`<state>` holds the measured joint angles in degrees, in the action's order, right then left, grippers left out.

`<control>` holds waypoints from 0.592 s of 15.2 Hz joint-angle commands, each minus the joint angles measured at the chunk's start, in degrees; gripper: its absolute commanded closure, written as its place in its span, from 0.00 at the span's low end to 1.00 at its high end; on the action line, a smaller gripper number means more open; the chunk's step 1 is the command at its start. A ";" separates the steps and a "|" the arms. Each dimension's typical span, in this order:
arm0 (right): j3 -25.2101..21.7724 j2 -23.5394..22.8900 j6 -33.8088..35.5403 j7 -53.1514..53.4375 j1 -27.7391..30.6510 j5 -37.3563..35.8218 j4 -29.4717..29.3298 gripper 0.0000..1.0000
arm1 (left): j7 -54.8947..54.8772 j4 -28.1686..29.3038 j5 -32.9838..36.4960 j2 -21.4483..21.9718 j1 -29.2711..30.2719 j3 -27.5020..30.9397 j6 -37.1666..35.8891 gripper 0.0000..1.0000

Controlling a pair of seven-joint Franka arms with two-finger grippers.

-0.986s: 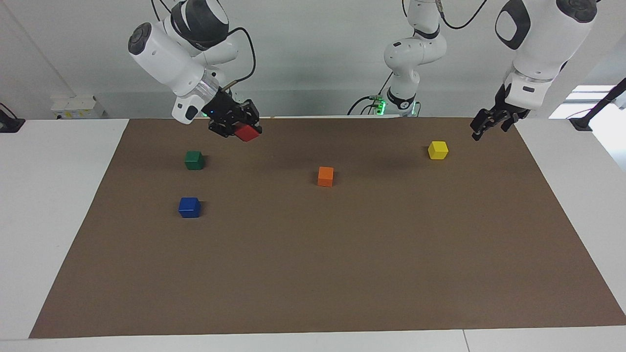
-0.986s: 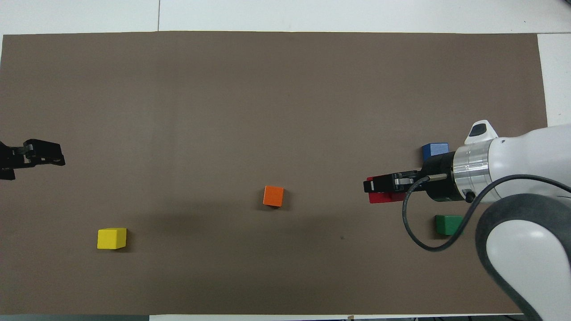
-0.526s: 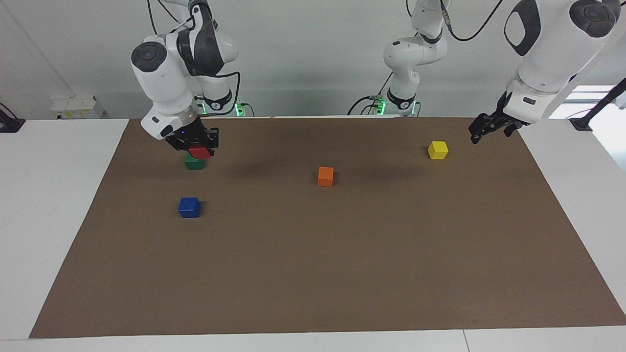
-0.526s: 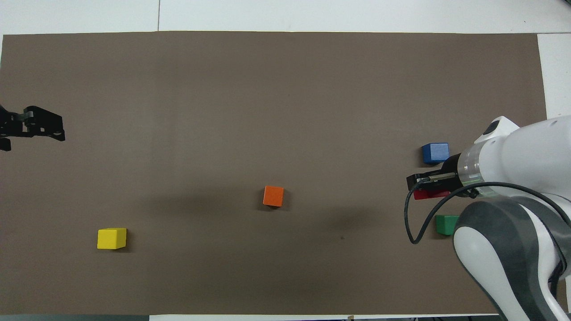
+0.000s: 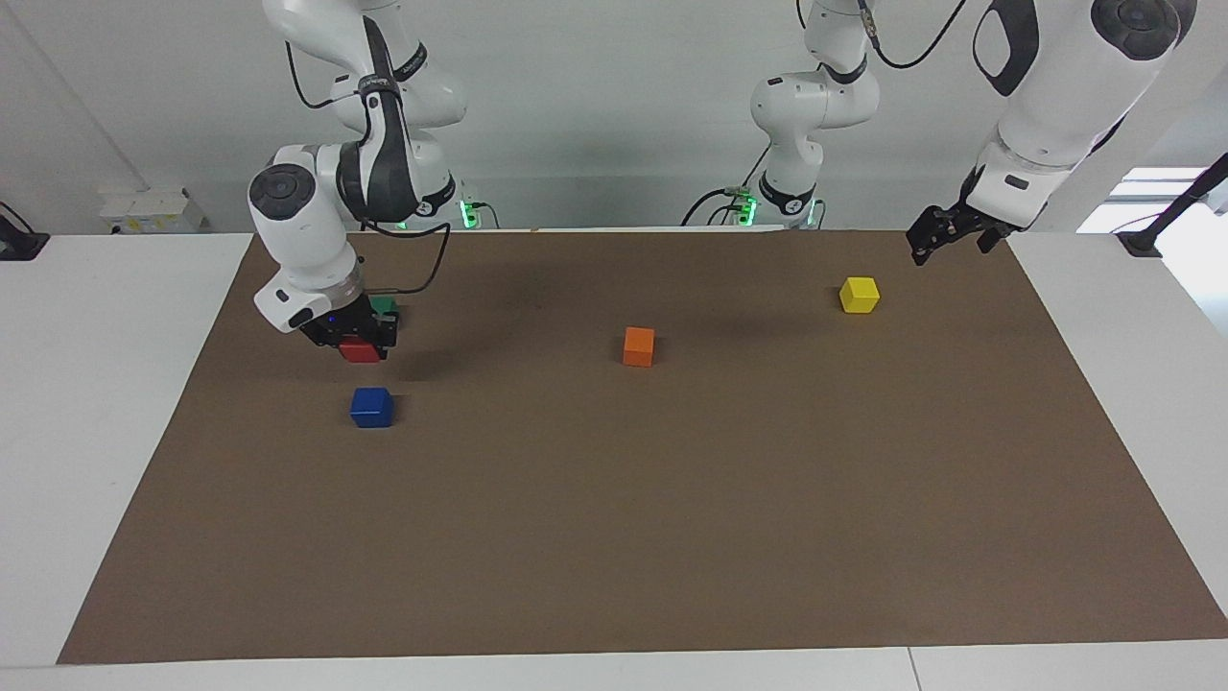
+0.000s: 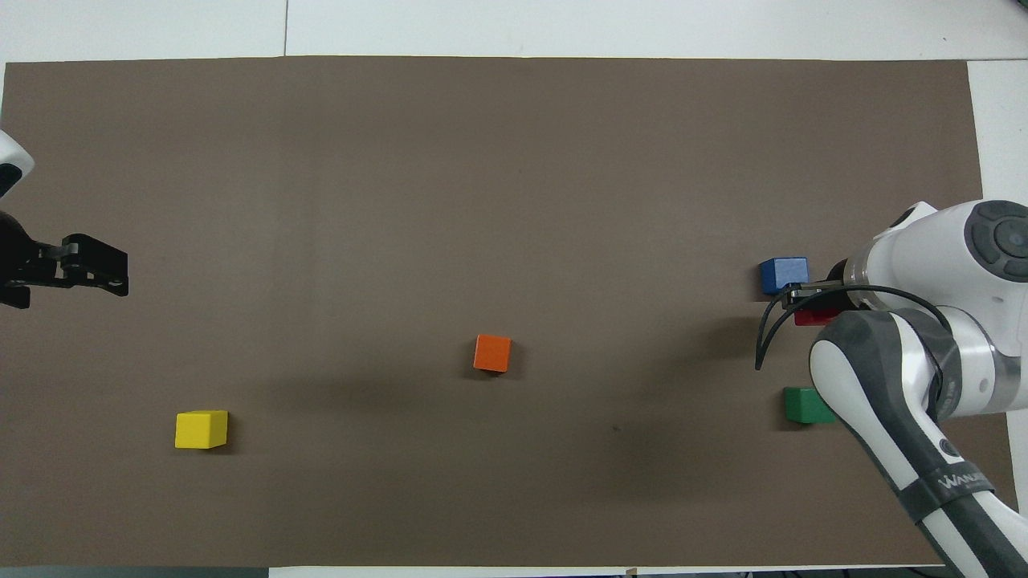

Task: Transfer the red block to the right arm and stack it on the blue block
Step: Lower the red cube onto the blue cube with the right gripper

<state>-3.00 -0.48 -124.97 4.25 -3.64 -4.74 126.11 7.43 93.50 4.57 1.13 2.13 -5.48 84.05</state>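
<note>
The red block, now held a little above the brown mat, will be let go by my right gripper on the top side of the blue block [image 6: 798, 276].
The right arm's gripper [image 5: 363, 338] is shut on the red block [image 5: 361, 353]. It holds the block a little above the brown mat, between the green block and the blue block [image 5: 371, 407]. The blue block sits alone on the mat. In the overhead view the red block [image 6: 813, 318] shows under the right gripper [image 6: 805, 299], just beside the blue block [image 6: 783, 274]. The left gripper [image 5: 948, 238] is open and empty, up over the middle of the mat's edge on the left arm's side, and it also shows in the overhead view [image 6: 112, 271].
A green block [image 5: 386, 306] sits nearer to the robots than the blue one, partly hidden by the right gripper. An orange block [image 5: 639, 345] lies mid-mat. A yellow block [image 5: 859, 295] lies near the left gripper. The brown mat [image 5: 672, 528] covers the white table.
The right gripper has carried the red block down and mostly sideways, toward the right arm's side of the mat. The left gripper has drawn back slightly.
</note>
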 commanded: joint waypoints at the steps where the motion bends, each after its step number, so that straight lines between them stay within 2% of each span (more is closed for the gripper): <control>1: 0.72 -1.45 -4.04 1.99 1.17 -1.41 0.27 1.00 | -0.83 2.57 0.62 2.13 -0.11 1.26 1.73 0.00; 9: 0.80 -3.74 -10.99 2.17 1.17 -1.41 0.36 1.00 | -0.40 2.48 0.62 1.86 -0.64 1.17 4.54 0.00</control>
<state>-2.91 -4.21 -134.56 4.99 -3.30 -4.74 126.16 7.43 94.08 4.57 1.50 1.91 -4.79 87.00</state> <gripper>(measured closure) 0.445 0.000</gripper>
